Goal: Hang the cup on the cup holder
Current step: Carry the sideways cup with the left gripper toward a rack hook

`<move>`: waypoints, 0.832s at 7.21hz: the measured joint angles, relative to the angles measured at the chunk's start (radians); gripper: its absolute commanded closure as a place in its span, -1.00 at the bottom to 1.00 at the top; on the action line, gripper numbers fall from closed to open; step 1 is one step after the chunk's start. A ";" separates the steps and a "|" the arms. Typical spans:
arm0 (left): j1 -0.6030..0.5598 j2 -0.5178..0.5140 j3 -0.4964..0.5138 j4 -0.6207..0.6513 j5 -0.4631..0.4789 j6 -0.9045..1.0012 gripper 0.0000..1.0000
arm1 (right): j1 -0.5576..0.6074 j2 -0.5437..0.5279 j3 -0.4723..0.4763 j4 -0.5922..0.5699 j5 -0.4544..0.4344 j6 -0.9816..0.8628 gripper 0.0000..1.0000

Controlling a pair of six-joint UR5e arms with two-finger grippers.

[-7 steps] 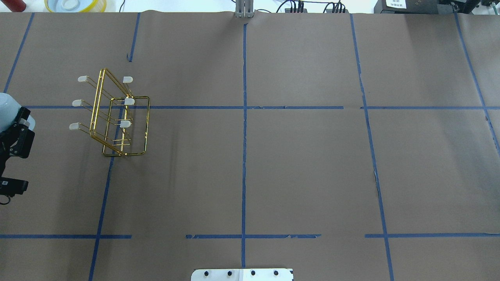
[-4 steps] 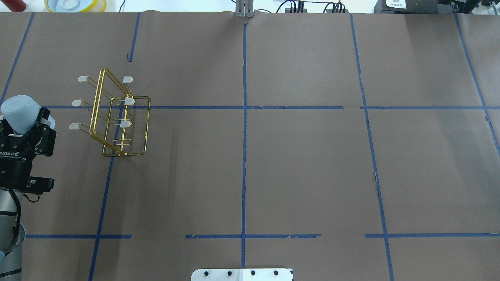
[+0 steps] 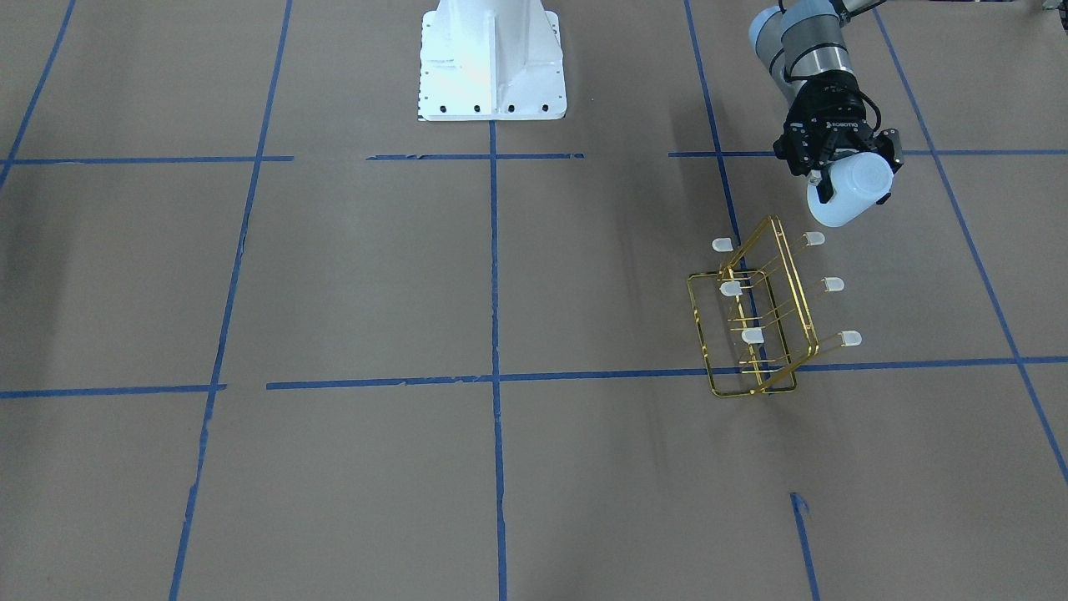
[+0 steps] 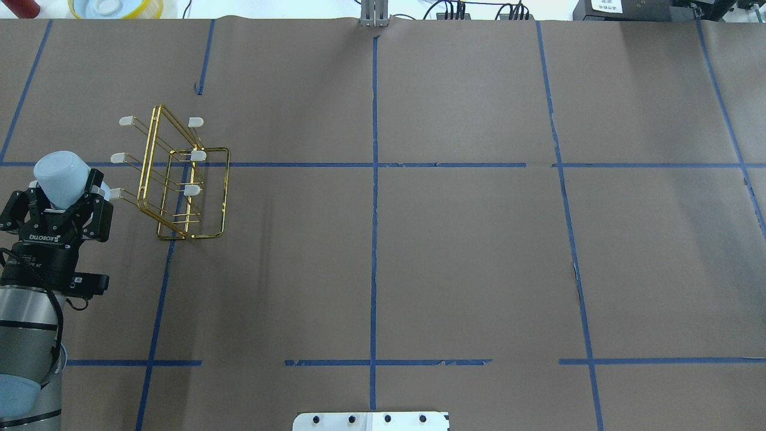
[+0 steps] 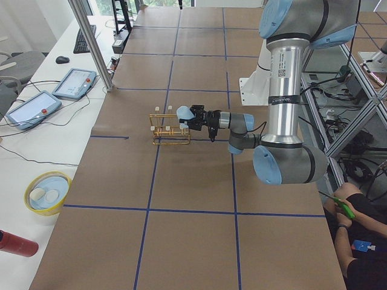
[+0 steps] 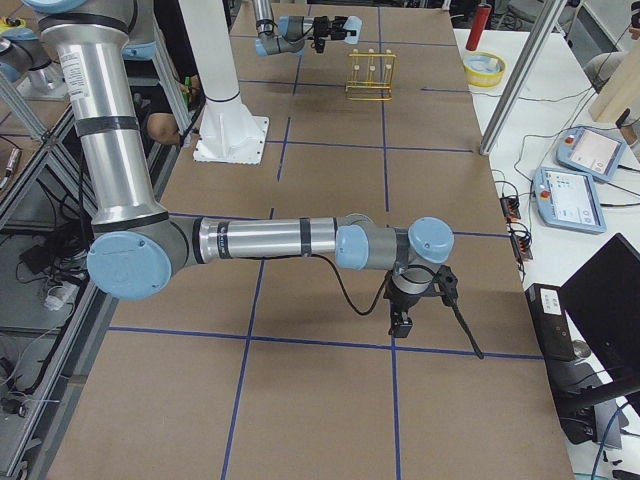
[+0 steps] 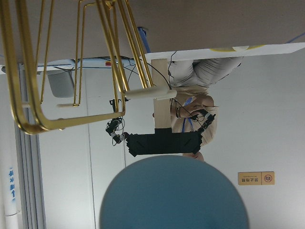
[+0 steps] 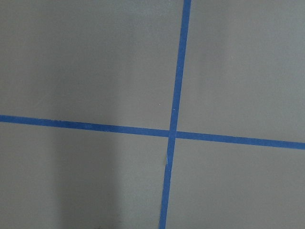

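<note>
My left gripper will release the cup on the cup holder's white-capped peg (image 3: 800,255) (image 7: 143,90) that is closest to my left gripper.
My left gripper (image 4: 67,193) is shut on the cup (image 4: 61,175), a pale blue-white tumbler held upside down in the air, closed bottom pointing up. It is just left of the cup holder (image 4: 179,179), a gold wire rack standing on the brown table. The cup is near the rack's nearest capped prong (image 4: 114,193). The front-facing view shows the cup (image 3: 853,196) above and right of the rack (image 3: 755,325). The left wrist view shows the cup's body (image 7: 174,195) below the rack's wires (image 7: 71,71). My right gripper (image 6: 400,312) hangs over bare table; I cannot tell its state.
A yellow bowl (image 4: 114,7) and a red bottle (image 5: 15,243) stand on the white side table beyond the paper's edge. The white robot base (image 3: 492,58) is at the middle of the table's near edge. Blue tape lines cross the brown paper.
My left arm has moved right into view with the cup in it, from the table's left edge to just beside the rack. The rack has not moved.
</note>
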 measured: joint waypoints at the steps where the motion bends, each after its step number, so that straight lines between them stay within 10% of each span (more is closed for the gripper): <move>1: -0.003 -0.003 0.004 0.003 -0.003 0.000 1.00 | 0.000 0.000 0.000 0.000 0.000 0.000 -1.00; 6: -0.066 -0.069 0.079 0.022 -0.047 -0.002 1.00 | 0.000 0.000 0.000 0.001 0.000 0.000 -1.00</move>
